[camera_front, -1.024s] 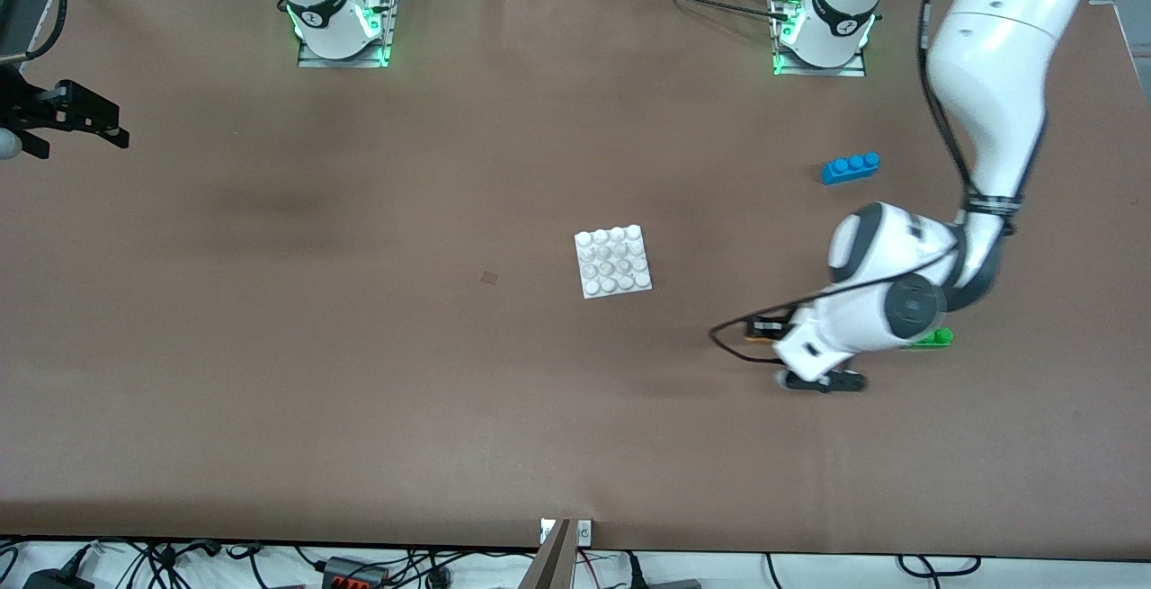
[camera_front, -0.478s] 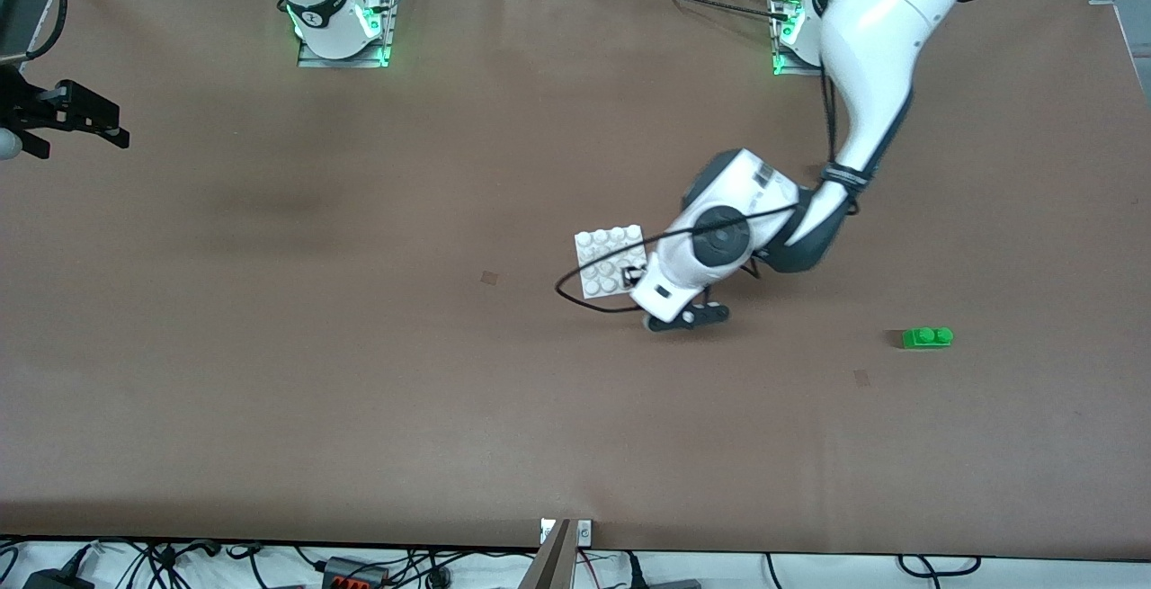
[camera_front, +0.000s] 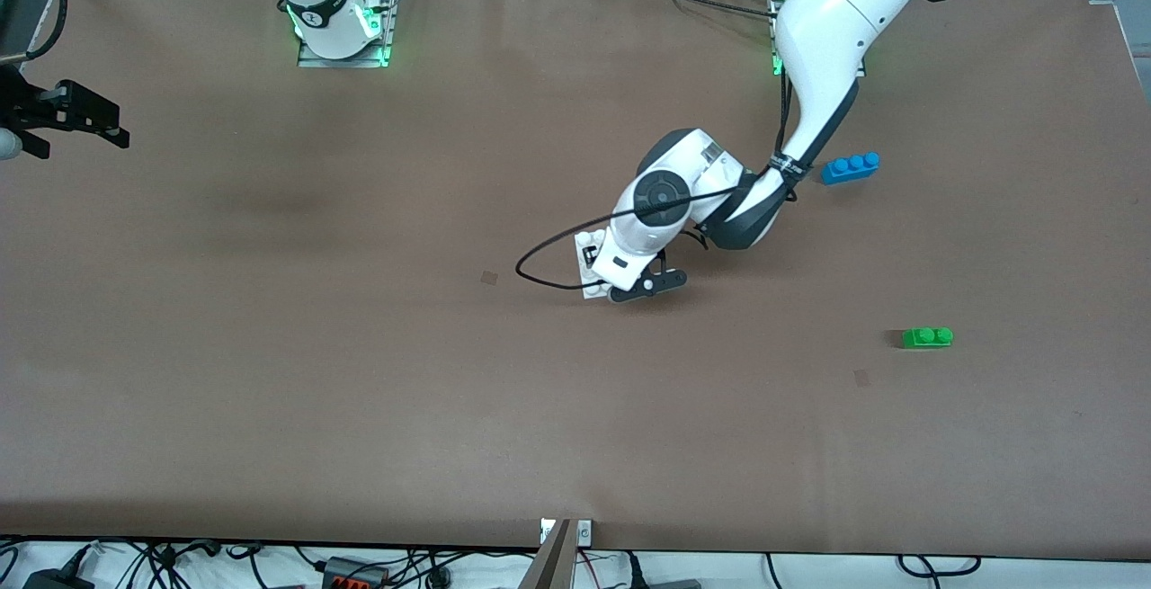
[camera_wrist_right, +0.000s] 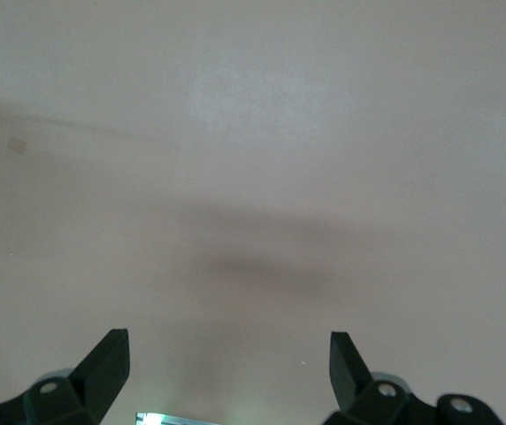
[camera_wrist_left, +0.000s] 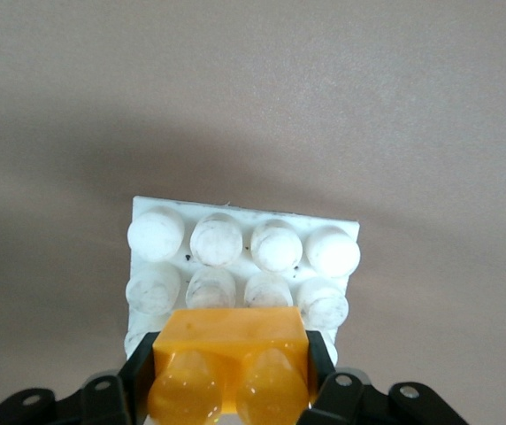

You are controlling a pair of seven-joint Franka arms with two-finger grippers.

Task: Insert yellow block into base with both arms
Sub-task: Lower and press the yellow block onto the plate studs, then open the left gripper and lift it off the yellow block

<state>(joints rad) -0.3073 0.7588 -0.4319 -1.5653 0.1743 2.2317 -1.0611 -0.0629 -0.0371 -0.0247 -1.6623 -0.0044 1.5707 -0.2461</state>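
Observation:
My left gripper needs to release the yellow block on the middle studs of the white base [camera_front: 612,247] [camera_wrist_left: 235,343], toward the arm mounts.
My left gripper [camera_wrist_left: 231,365] is shut on the yellow block [camera_wrist_left: 228,341], an orange-yellow brick with two round studs facing the camera. It holds the block just over the edge rows of the white studded base [camera_wrist_left: 244,243]. I cannot tell whether the block touches the studs. In the front view the left arm's hand [camera_front: 640,238] covers most of the base [camera_front: 584,271] and hides the block. My right gripper [camera_wrist_right: 226,354] is open and empty over bare table at the right arm's end [camera_front: 108,124], where it waits.
A blue three-stud brick [camera_front: 850,167] lies toward the left arm's end, farther from the front camera than the base. A green two-stud brick [camera_front: 927,337] lies nearer to the camera at that end. A black cable [camera_front: 539,276] loops beside the base.
The left arm has swung from beside the green brick toward the table's middle, carrying the yellow block to over the base. The right arm has not moved.

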